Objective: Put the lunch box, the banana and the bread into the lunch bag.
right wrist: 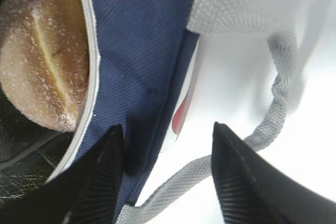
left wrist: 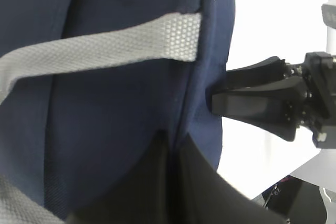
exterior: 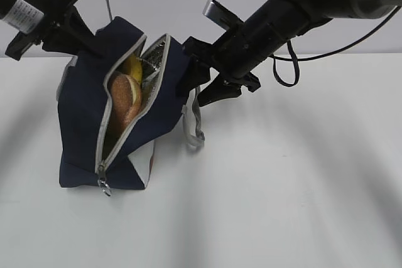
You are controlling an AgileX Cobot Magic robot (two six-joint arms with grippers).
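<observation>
Next, I pinch the navy rim [exterior: 175, 62] with my right gripper and help my left gripper lift the tilted lunch bag upright, because the bread lies high in the bag's opening.
The navy lunch bag [exterior: 81, 123] stands tilted on the white table with its zipper open. The bread [exterior: 125, 101] lies in the opening, with the yellow banana [exterior: 133, 67] behind it. The lunch box is hidden. My left gripper [exterior: 86, 41] is shut on the bag's upper left fabric; in the left wrist view [left wrist: 173, 142] the jaws pinch a navy fold [left wrist: 105, 103]. My right gripper [exterior: 204, 89] is open at the bag's right side. In the right wrist view [right wrist: 167, 128] it straddles the navy edge [right wrist: 142, 40], and the bread [right wrist: 44, 61] shows at the left.
A grey strap handle [exterior: 195, 127] hangs loose off the bag's right side, and in the right wrist view [right wrist: 273, 114] it loops between the jaws. The metal zipper pull [exterior: 103, 186] lies at the bag's lower front. A black cable [exterior: 286, 67] hangs under the right arm.
</observation>
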